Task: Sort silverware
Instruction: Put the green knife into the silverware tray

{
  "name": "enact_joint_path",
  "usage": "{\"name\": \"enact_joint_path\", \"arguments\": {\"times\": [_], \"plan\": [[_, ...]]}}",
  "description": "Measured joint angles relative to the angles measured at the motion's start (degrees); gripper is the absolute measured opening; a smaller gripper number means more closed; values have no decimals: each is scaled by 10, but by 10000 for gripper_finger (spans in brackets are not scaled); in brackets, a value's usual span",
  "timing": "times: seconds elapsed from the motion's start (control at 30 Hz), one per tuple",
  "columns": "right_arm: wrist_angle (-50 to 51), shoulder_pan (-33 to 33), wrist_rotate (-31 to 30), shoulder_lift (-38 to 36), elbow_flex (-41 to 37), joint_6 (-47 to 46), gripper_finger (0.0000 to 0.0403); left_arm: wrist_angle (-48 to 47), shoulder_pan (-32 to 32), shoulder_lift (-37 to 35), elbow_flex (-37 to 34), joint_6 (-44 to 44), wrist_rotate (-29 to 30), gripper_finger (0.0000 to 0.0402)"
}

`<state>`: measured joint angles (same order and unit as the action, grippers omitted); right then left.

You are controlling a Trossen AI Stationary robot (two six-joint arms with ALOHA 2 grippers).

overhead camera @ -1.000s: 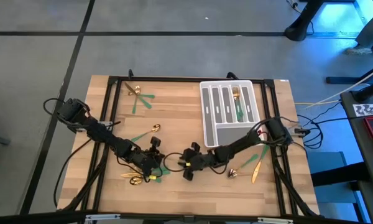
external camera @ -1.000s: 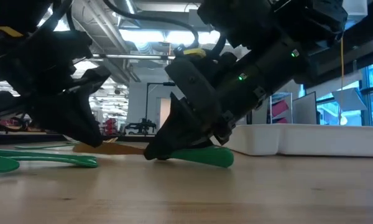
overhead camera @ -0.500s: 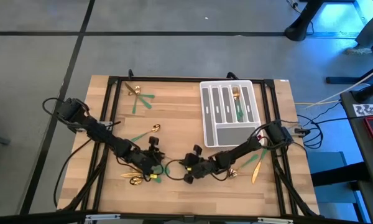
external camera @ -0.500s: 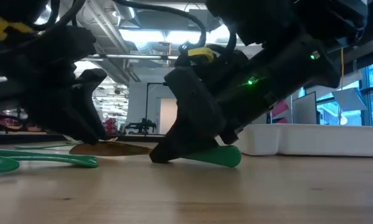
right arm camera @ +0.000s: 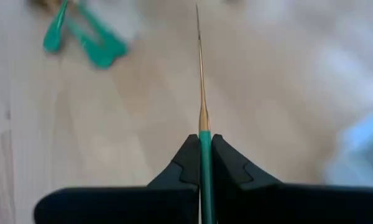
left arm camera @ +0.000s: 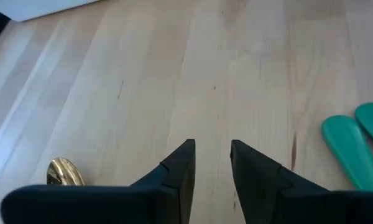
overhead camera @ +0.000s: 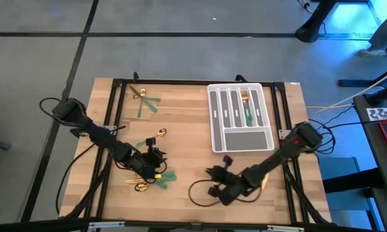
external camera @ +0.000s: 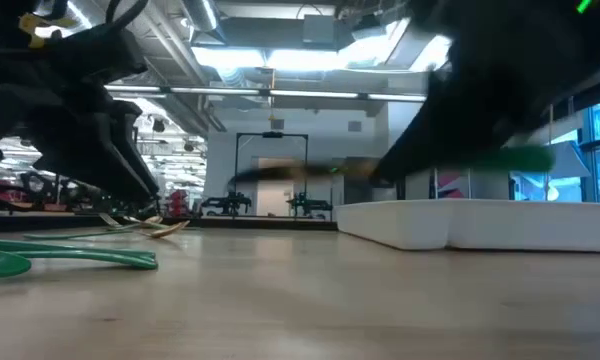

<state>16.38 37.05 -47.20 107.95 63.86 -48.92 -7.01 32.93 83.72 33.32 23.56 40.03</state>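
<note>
The robot's right gripper will release the knife, which hangs above the table's near middle now, in the tray slot (overhead camera: pixel 236 110) next to the fork, nearer the left gripper.
My right gripper (right arm camera: pixel 204 138) is shut on a knife, a slim green handle with a thin gold blade (right arm camera: pixel 201 74) seen edge-on. It hangs above the table's near middle (overhead camera: pixel 214 182). My left gripper (left arm camera: pixel 211 144) stands open over bare wood at the near left (overhead camera: pixel 156 158), with nothing between its fingers. Beside it lie a gold spoon head (left arm camera: pixel 65 172) and green handle ends (left arm camera: pixel 354 149). More silverware lies flat on the wood: a near-left cluster (overhead camera: pixel 142 184), a spoon (overhead camera: pixel 157 134) and a far-left group (overhead camera: pixel 144 98). One fork (overhead camera: pixel 246 106) lies in the slotted tray (overhead camera: pixel 214 122). My right gripper pinches the knife's green handle (right arm camera: pixel 204 148) between its two fingers, close to where the gold blade begins. The fingers lie along the handle, and the blade sticks straight out ahead of them. The knife is lifted clear of the table (external camera: pixel 520 160).
The grey-white tray stands at the far right (external camera: pixel 480 225). A black frame (overhead camera: pixel 180 82) runs around the wooden top. A dark cable loop (overhead camera: pixel 197 193) lies near the front edge below my right gripper. Two green handles (external camera: pixel 70 255) rest at the low view's left.
My right gripper has risen and swung toward the table's near right, carrying the knife, whose handle lay on the wood a second ago and now hangs clear. My left gripper has drawn back a little and risen slightly.
</note>
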Motion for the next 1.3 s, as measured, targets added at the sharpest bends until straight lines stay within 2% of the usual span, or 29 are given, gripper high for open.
{"name": "enact_joint_path", "arguments": {"times": [0.2,0.33,0.4,0.57,0.7,0.8,0.93,1.17,1.3], "plan": [[114,49,-143,-126,1,-58,11,5,10,0,0,21,7,83],[170,47,-199,-215,1,-68,11,4,10,0,0,32,7,81],[203,29,-207,-253,2,-68,11,4,10,0,0,32,9,81],[336,-73,-124,-320,2,-90,11,5,10,0,0,33,16,81],[490,-188,-48,-327,2,-169,11,5,10,0,0,35,18,81],[539,-271,-11,-327,-21,-200,11,5,10,0,0,39,18,81],[515,-372,42,-327,-66,-154,11,5,10,1,0,36,18,81],[278,-503,158,-320,-153,12,11,6,10,1,0,35,18,81],[219,-547,186,-294,-165,43,11,5,10,1,0,35,18,81]]}}
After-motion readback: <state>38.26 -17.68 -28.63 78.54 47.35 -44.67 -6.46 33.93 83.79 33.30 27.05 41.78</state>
